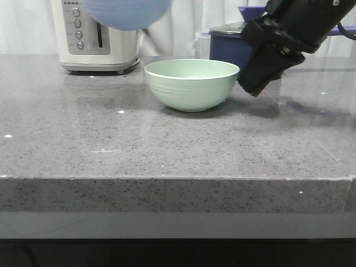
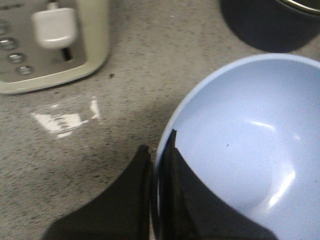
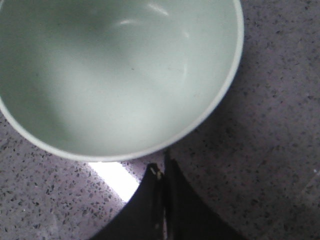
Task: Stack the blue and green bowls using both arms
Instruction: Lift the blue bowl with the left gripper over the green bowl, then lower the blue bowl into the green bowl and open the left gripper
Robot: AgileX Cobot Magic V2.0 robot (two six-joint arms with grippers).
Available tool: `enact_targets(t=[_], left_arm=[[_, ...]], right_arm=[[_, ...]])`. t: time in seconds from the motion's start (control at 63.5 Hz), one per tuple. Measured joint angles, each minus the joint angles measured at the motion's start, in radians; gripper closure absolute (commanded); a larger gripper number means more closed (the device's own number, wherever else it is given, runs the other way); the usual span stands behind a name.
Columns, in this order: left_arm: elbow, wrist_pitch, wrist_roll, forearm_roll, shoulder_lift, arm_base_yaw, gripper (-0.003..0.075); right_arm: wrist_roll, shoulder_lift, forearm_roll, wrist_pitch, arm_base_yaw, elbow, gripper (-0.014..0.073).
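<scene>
The blue bowl, now held high in the air, will be released by my left gripper inside the empty green bowl [image 1: 192, 61], in front of the navy saucepan.
The green bowl [image 1: 192, 83] stands upright and empty on the grey counter. In the right wrist view the green bowl [image 3: 115, 75] lies just beyond my right gripper [image 3: 161, 167], which is shut with nothing between its fingers and sits beside the bowl's right rim. From the front, the right gripper [image 1: 257, 83] hangs close to that rim. The blue bowl [image 1: 127, 12] is held high in the air at the top left. My left gripper [image 2: 159, 145] is shut on the rim of the blue bowl [image 2: 250, 145], one finger inside and one outside.
A cream toaster [image 1: 97, 36] stands at the back left, behind the lifted bowl; the toaster [image 2: 50, 42] also shows in the left wrist view. A dark navy saucepan [image 1: 231, 44] sits behind the green bowl, and the saucepan [image 2: 272, 22] appears near the blue bowl.
</scene>
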State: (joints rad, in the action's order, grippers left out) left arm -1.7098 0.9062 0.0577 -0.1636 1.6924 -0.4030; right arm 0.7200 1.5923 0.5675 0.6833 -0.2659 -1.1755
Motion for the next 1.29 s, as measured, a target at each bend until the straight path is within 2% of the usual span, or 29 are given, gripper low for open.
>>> enact_targets(t=[0.315,0.804,0.93,1.119,1.166,1.292], left_arm=[[-0.005,-0.043,0.000,-0.001,0.099,-0.130,0.0740],[-0.008,-0.073,0.002,-0.002,0.176,-0.138,0.0736],[-0.008,-0.088,0.002,-0.009,0.176,-0.138,0.0646],[-0.008,-0.098,0.002,-0.013,0.176,-0.138,0.0438],[-0.008,-0.098,0.002,-0.015,0.176,-0.138,0.0415],[-0.009,-0.098,0.002,-0.015,0.174,-0.138,0.0427]], right_arm=[[0.000,0.000,0.000,0.000,0.000,0.000,0.0657],[0.000,0.000,0.000,0.000,0.000,0.000,0.0657],[0.000,0.000,0.000,0.000,0.000,0.000,0.0657],[0.000,0.000,0.000,0.000,0.000,0.000,0.0657],[0.000,0.000,0.000,0.000,0.000,0.000,0.0657],[0.000,0.000,0.000,0.000,0.000,0.000,0.0657]])
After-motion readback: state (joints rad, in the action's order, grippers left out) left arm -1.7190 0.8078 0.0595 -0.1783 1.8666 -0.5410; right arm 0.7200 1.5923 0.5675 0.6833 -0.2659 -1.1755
